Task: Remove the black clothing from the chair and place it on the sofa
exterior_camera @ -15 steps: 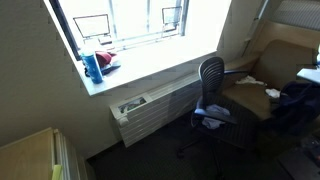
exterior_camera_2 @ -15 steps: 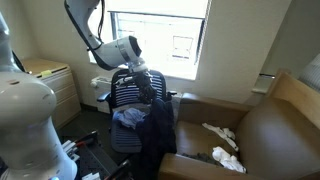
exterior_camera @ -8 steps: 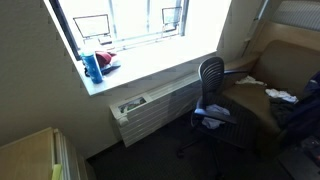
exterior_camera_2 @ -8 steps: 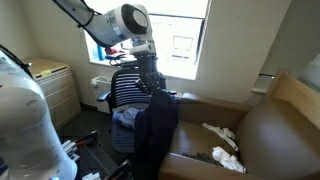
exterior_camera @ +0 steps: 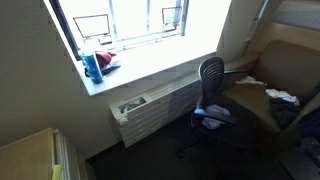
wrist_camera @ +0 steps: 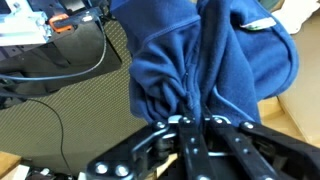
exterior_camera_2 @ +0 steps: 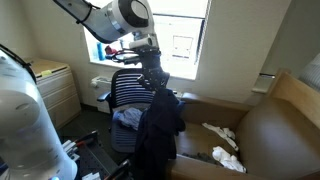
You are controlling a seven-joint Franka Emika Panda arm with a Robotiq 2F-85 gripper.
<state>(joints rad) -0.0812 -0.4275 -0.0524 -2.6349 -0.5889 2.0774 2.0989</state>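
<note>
My gripper is going to release the dark blue clothing on the sofa seat, over the white cloth farther from the office chair [exterior_camera: 284, 101]. The clothing now hangs beside the office chair.
The dark navy-black clothing [exterior_camera_2: 157, 125] hangs in a long bunch from my gripper [exterior_camera_2: 152, 72], held in front of the mesh office chair [exterior_camera_2: 128, 92], over the floor by the sofa. In the wrist view the gripper [wrist_camera: 196, 122] is shut on a fold of the blue-black fabric [wrist_camera: 200, 50]. The brown sofa [exterior_camera_2: 262, 135] lies to the right of the chair; its seat shows in an exterior view [exterior_camera: 250, 95] behind the chair [exterior_camera: 211, 85]. The hanging garment's lower end is over the gap between chair and sofa arm.
White cloths [exterior_camera_2: 222, 140] lie on the sofa seat. A light blue cloth [exterior_camera_2: 128, 116] stays on the chair seat. A radiator [exterior_camera: 150, 108] runs under the window sill holding a blue bottle [exterior_camera: 93, 66]. A wooden cabinet [exterior_camera_2: 52, 80] stands by the wall.
My gripper has risen and moved slightly toward the sofa, pulling the dark clothing up so it hangs free.
</note>
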